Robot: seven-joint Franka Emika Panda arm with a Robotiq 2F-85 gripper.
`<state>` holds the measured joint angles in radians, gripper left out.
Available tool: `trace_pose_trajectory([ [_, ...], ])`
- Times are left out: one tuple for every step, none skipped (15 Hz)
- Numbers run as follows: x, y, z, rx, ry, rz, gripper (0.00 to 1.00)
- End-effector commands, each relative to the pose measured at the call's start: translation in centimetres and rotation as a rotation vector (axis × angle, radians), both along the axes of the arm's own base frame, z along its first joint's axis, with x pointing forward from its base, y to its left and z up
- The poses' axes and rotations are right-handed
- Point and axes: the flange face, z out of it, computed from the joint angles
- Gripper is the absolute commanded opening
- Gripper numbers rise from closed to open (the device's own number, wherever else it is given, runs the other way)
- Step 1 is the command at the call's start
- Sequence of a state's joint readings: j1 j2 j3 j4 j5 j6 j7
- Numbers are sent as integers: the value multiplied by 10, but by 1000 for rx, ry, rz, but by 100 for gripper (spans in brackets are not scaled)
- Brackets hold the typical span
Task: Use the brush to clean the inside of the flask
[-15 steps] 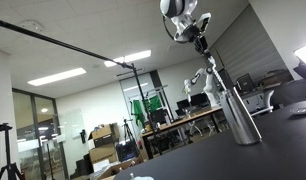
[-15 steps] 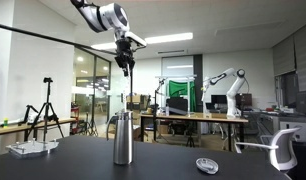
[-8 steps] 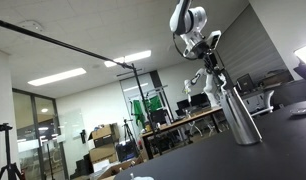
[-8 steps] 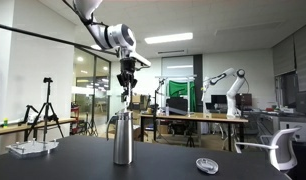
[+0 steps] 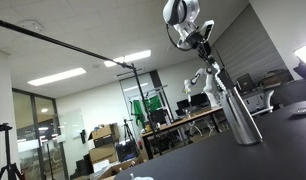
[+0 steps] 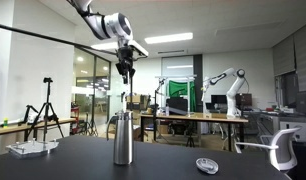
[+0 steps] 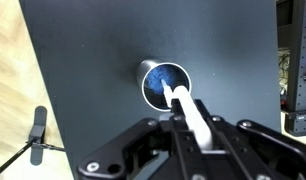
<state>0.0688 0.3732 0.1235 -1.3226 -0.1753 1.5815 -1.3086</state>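
Note:
My gripper is going to let go of the brush inside the steel flask's opening (image 5: 232, 92) (image 7: 165, 86), with its white handle sticking out.
A steel flask stands upright on the dark table in both exterior views (image 5: 240, 118) (image 6: 122, 138). In the wrist view its round open mouth (image 7: 163, 82) shows from above. My gripper (image 5: 202, 37) (image 6: 124, 65) hangs above the flask and is shut on the brush's white handle (image 7: 191, 117). The brush (image 5: 212, 68) (image 6: 124, 88) points down, and its tip sits in the flask's mouth.
The dark table (image 6: 163, 165) carries a small round lid (image 6: 206, 165) near the front and a silver tray (image 6: 28, 148) at one end. A black tripod (image 7: 35, 140) stands beside the table. Other robot arms and desks stand in the background.
My gripper went down toward the flask and has come back up part of the way. The brush has risen with it; the flask has not moved.

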Motion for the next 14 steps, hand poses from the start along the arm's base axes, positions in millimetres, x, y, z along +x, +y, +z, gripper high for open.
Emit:
trace_pose_trajectory([
  [-17,0,59,3,-59,38,4],
  [-18,-2,58,19,-55,42,4],
  [-16,-4,50,29,-51,34,4],
  [-12,-7,33,49,-34,32,4],
  [-8,-8,17,66,-21,23,4],
  [-3,-8,-9,83,12,15,4],
  [2,-8,-30,88,44,5,4],
  [7,-8,-53,82,76,-10,4],
  [11,-9,-69,77,102,-19,4],
  [14,-9,-76,69,119,-23,4],
  [16,-8,-77,61,126,-18,4],
  [17,-7,-74,58,125,-13,4],
  [14,-7,-58,55,113,-8,4],
  [11,-6,-43,49,98,-3,4],
])
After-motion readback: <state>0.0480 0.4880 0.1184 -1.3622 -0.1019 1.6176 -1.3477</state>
